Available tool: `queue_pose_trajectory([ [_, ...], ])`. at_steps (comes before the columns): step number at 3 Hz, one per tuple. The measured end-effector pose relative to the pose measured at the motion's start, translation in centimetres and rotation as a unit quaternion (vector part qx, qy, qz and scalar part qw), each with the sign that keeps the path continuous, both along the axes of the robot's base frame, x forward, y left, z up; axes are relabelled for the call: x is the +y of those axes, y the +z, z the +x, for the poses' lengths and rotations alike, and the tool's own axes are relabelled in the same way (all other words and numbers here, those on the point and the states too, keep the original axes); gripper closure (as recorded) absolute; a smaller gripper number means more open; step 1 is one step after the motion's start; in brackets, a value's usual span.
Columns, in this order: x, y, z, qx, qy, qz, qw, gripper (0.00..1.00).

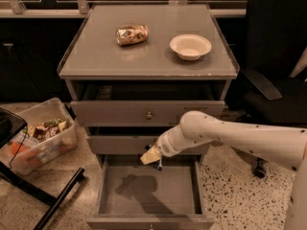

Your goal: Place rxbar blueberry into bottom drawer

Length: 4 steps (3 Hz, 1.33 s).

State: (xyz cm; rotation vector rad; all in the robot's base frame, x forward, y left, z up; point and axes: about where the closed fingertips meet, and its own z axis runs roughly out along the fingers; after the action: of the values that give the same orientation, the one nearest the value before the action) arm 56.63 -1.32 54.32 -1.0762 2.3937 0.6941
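My gripper will let go of the rxbar blueberry on the bottom drawer's inside (155, 206), close behind the middle of that drawer's front panel.
The bottom drawer (148, 188) of the grey cabinet is pulled open, and its grey interior shows only the arm's shadow. My gripper (150, 157) hangs on the white arm over the drawer's back edge, just in front of the middle drawer (120, 144). A dark blue rxbar blueberry shows in the gripper, not in the bottom drawer. A small dark flat thing (103, 93) lies at the left of the slightly open top drawer (144, 113); I cannot tell what it is.
On the cabinet top (96, 56) lie a gold-brown drink can on its side and a white bowl (190, 46). A clear bin of snacks (38, 137) stands on the floor at the left, with a black stand leg (57, 200) beside it. A black office chair (273, 80) is at the right.
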Motion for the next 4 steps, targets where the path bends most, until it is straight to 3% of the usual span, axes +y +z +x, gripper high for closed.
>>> queue_pose_trajectory([
  [1,0.3,-6.9,-1.0,0.023,0.004,0.038,0.999,1.0],
  [2,0.3,-12.6,-0.3,0.032,0.01,0.085,0.9958,1.0],
  [3,0.9,-16.4,-1.2,0.052,0.008,0.098,0.9938,1.0],
  [4,0.9,-16.4,-1.2,0.052,0.008,0.098,0.9938,1.0],
])
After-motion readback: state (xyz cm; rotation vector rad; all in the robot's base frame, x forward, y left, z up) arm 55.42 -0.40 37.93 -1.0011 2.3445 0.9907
